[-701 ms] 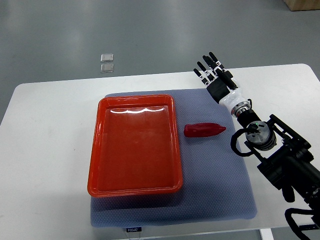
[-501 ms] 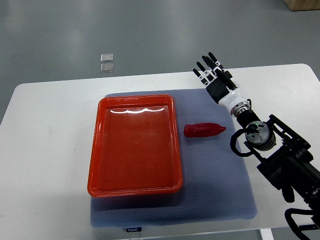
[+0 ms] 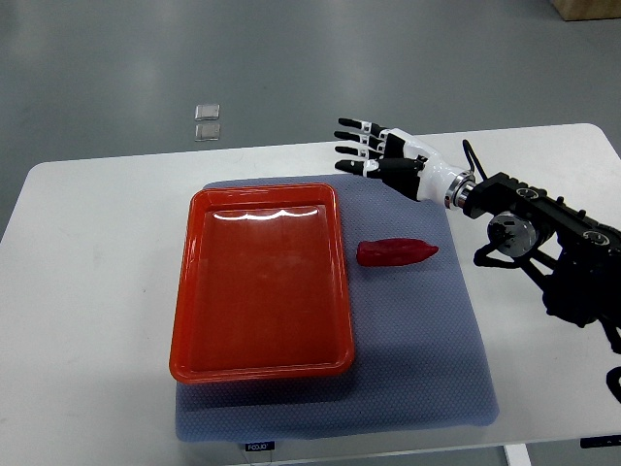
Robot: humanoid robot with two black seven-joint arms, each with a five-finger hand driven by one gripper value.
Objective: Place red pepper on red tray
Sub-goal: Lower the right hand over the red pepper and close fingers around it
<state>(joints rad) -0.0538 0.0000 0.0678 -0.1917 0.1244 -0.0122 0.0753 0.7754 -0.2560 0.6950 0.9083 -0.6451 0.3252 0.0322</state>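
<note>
Next, I close my right gripper on the red pepper's middle [image 3: 404, 251], leaving its blunt end near the red tray free.
A red pepper [image 3: 397, 252] lies on the blue-grey mat [image 3: 427, 330], its tip pointing right, just right of the red tray [image 3: 263, 282]. The tray holds nothing. My right hand [image 3: 374, 155] hovers over the mat's far edge, above and behind the pepper and apart from it. Its fingers are spread, pointing left, with nothing in them. The right arm [image 3: 543, 233] reaches in from the right edge. The left arm is out of view.
The mat lies on a white table [image 3: 87, 291]. Two small clear squares [image 3: 206, 121] lie on the grey floor beyond the table's far edge. A cardboard corner [image 3: 587, 8] shows at the top right.
My right hand has swung left and turned, so its fingers now point left over the mat's far edge instead of away. The pepper and tray have not moved.
</note>
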